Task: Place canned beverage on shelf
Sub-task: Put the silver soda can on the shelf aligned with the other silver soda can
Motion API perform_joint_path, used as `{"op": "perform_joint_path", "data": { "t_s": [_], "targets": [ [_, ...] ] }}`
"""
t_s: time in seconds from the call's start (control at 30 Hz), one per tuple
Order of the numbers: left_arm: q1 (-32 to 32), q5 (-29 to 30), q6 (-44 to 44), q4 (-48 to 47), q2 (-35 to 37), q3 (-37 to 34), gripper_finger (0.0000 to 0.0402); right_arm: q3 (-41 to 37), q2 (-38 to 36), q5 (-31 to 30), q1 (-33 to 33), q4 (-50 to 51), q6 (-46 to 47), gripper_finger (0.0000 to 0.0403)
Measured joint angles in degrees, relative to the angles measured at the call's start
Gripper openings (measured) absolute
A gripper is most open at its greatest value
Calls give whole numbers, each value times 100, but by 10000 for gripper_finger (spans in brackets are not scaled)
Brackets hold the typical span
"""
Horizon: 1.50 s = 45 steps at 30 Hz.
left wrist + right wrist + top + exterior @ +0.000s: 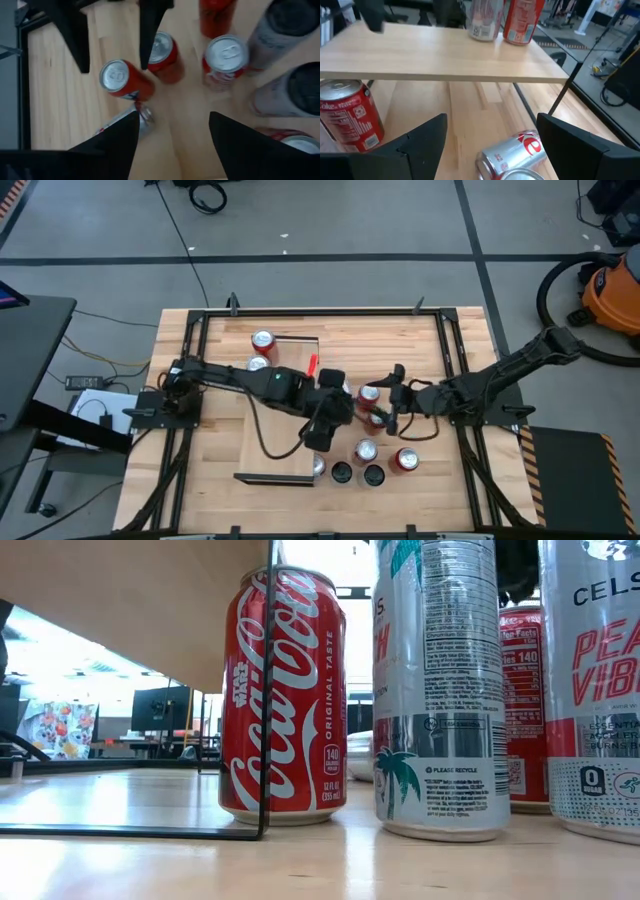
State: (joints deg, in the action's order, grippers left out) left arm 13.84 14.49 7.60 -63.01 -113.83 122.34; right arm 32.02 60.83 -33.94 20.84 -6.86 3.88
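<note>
Next, I close my right gripper around the body of the silver-and-red can (346, 387) (511, 153) that is lying on its side next to the shelf.
The shelf (285, 425) is a pale raised board (445, 55) on thin black legs. Two cans (485, 20) (522, 20) stand at its far end. Beside its right edge a cluster of cans stands on the table: red ones (117, 80) (162, 52) (225, 57) and tall dark-topped ones (287, 27). One silver-and-red can (512, 152) lies on its side. My left gripper (172, 117) hovers open above the cluster, pointing down. My right gripper (491, 120) is open and raised above the can tops, facing the shelf, with the lying can ahead of it and lower down.
A red cola can (283, 700) and tall pale cans (440, 690) stand close together at the table's near side, by a shelf leg (268, 690). Another red can (347, 115) stands at the shelf's edge. The middle of the shelf top is bare.
</note>
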Motion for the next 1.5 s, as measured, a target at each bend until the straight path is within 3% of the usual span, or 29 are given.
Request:
{"op": "perform_joint_path", "data": {
  "t_s": [0.3, 0.5, 0.83, 1.17, 1.5],
  "targets": [
    [478, 280, -11, 478, 251, -1048, 197, 1160, 1013, 75, -320, 1032, 151, 318],
    [684, 417, -154, 1612, 1262, -2389, 180, 1597, 1320, 958, -980, 1227, 341, 318],
    [946, 596, -279, 3059, 2870, -4401, 176, 2401, 2218, 1303, -1586, 2190, 665, 320],
    [1365, 899, -35, 3531, 3734, -5193, 176, 3582, 3418, 1848, -2251, 3627, 1007, 368],
    [2089, 1456, -374, 3510, 4496, -6052, 176, 4250, 4375, 2438, -2798, 4027, 1786, 392]
  ]
}}
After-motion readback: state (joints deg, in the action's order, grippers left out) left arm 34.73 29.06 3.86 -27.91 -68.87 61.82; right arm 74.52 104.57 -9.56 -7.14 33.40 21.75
